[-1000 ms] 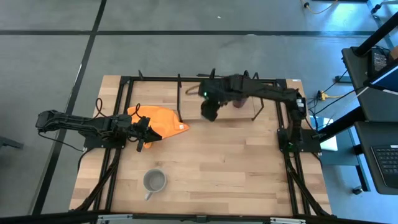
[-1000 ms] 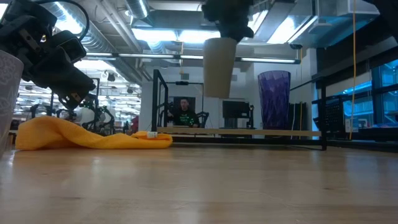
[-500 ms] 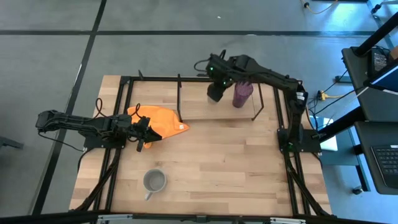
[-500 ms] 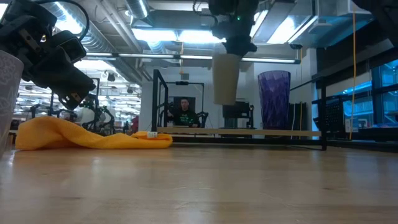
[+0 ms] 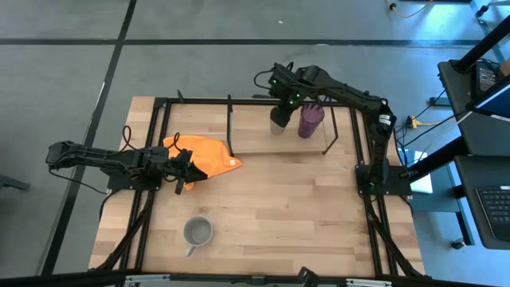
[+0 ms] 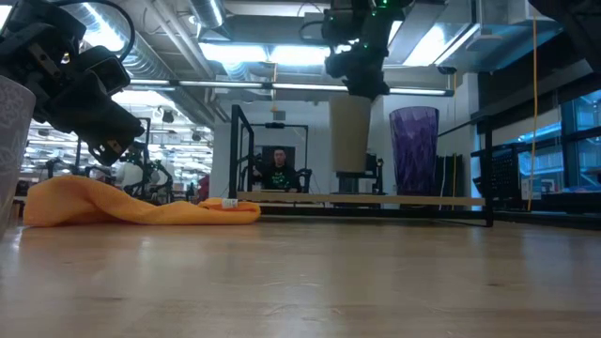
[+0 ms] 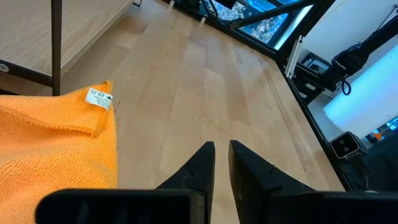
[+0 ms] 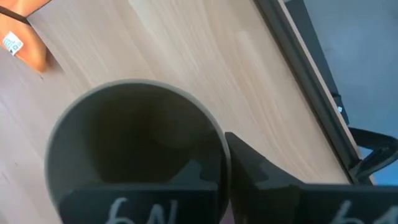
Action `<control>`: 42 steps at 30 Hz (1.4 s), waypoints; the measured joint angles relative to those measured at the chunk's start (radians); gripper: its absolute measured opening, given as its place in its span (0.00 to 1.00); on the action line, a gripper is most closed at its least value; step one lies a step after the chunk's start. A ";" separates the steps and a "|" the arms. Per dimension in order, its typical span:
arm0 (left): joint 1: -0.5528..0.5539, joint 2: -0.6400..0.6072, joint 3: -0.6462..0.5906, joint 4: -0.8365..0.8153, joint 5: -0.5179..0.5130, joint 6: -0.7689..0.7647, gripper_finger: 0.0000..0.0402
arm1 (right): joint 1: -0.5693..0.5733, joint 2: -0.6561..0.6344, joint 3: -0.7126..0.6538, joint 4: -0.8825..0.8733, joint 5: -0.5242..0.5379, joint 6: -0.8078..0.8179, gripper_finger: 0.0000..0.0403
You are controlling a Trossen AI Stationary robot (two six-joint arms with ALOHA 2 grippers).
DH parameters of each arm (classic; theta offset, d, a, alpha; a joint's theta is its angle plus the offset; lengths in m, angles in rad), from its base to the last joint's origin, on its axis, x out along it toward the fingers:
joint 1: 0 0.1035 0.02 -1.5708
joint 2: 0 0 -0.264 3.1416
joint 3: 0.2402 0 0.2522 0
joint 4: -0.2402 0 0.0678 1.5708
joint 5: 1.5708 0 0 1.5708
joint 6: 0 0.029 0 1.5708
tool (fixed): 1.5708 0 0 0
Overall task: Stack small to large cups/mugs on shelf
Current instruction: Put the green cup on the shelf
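My right gripper is holding the olive-green cup. It will let go of it on the light-wood shelf [image 5: 280, 128] beside the purple ribbed cup.
My right gripper [image 5: 284, 105] is shut on the plain olive-green cup [image 6: 349, 136], held a little above the light-wood shelf [image 5: 251, 131]. The purple ribbed cup [image 5: 310, 121] stands upright on the shelf board just right of it, and also shows in the low view [image 6: 414, 150]. The grey mug [image 5: 198, 232] stands on the table near its near edge, mouth up. My left gripper [image 5: 188, 171] is part open and empty, low over the table at the left, beside the orange cloth. My right gripper holds the olive-green cup by its rim [image 8: 222, 155], one finger inside the cup and one finger [image 8: 255, 171] outside its wall. The fingers come from above, pointing down. The cup hangs upright, mouth up, its base [image 6: 349, 169] clear of the shelf board.
An orange cloth [image 5: 209, 156] lies on the table left of the shelf, partly under its left wire frame [image 5: 229, 123]. The shelf's right wire frame [image 5: 331, 131] stands just past the purple cup. Black rails run along the table's edges. A person sits far behind the table [image 6: 278, 169].
My right gripper has carried the olive-green cup toward the table's far edge and to the right, from in front of the shelf to over its board beside the purple cup, and has lowered it. The cup has stayed upright in the hold.
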 joint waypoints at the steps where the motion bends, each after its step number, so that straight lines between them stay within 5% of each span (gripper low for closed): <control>1: 0.000 0.000 0.000 0.000 0.000 0.000 0.10 | 0.000 0.000 0.000 0.004 0.000 -0.004 0.02; 18: 0.000 0.000 0.000 0.001 -0.010 0.051 0.10 | -0.013 0.000 0.000 0.038 -0.029 -0.030 0.03; 26: 0.000 0.000 0.000 0.168 -0.252 0.045 0.10 | -0.022 0.024 0.000 0.042 -0.030 0.000 0.03; 42: 0.000 0.000 0.000 0.262 -0.246 0.045 0.10 | -0.040 0.056 0.000 0.013 -0.019 0.055 0.03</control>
